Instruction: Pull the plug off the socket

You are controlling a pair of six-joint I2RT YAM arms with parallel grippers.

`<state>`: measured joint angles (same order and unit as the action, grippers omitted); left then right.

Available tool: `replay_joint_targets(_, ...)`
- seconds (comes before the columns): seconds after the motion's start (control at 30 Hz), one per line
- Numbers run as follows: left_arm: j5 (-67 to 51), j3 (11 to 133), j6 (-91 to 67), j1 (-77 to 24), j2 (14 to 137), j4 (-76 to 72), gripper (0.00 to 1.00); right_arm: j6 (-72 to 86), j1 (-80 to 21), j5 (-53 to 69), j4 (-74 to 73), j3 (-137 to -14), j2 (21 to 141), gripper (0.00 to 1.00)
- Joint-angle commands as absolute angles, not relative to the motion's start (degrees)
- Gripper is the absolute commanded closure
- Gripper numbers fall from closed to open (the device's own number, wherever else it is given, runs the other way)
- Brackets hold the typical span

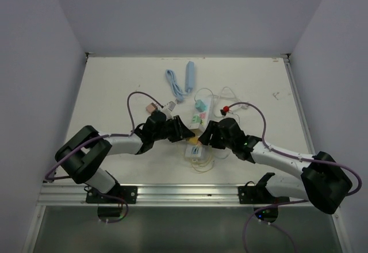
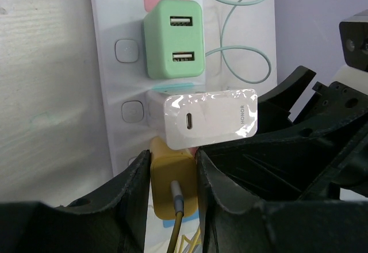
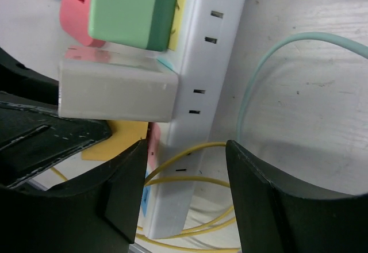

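My left gripper will release the yellow plug on the bare table [image 1: 180, 133] [image 2: 66, 141] next to the white charger, opposite the mint cord.
The white power strip [image 2: 123, 86] lies lengthwise in mid-table [image 1: 202, 108]. Plugged into it are a green charger [image 2: 174, 39], a white charger [image 2: 210, 118] and a yellow plug [image 2: 171, 184] with a yellow cable. My left gripper [image 2: 172, 158] is shut on the yellow plug, one finger on each side; the plug still sits on the strip. My right gripper [image 3: 185, 149] is open and straddles the strip's near end [image 3: 195, 98]. Its left finger [image 3: 123, 190] is against the strip's top face, and its right finger [image 3: 270, 195] stands clear of the side. In the top view the two grippers [image 1: 190, 135] [image 1: 206, 137] meet over the strip.
Loops of yellow cable [image 3: 190, 178] lie under and around the strip's near end. A mint cord [image 3: 259, 80] curves on the table beside the strip. A light-blue coiled cable [image 1: 175, 83] and a blue bar [image 1: 190, 75] lie farther back.
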<state>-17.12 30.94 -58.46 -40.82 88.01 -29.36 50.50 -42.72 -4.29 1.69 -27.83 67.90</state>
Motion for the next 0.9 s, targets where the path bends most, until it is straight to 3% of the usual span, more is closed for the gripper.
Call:
replay_joint_targets(0.0,-18.6,33.1,-58.3,-40.0,90.3,-35.9,1.0,50.6,-42.8,-7.8,-3.9,-31.0,68.6,0.4)
replay_joint_targets(0.37,-20.3,34.4,-58.6,-40.0,92.6,-39.0,1.0,54.7,-43.5,-2.0,1.2,-31.4,73.7,0.44)
replay_joint_targets(0.43,-20.1,34.5,-57.5,-39.9,92.0,-38.2,1.0,54.5,-43.5,-2.6,0.6,-31.9,74.4,0.51)
replay_joint_targets(0.47,-19.9,34.5,-57.1,-39.9,91.3,-36.9,1.0,54.0,-43.5,-2.8,0.4,-32.0,74.3,0.66)
replay_joint_targets(0.6,-19.5,35.2,-53.2,-39.9,89.5,-32.3,1.0,50.8,-43.5,-5.5,-4.5,-34.8,72.3,0.99)
replay_joint_targets(0.87,-19.3,35.7,-50.2,-39.9,86.4,-25.3,1.0,42.3,-43.5,-14.4,-17.5,-41.7,69.5,1.0)
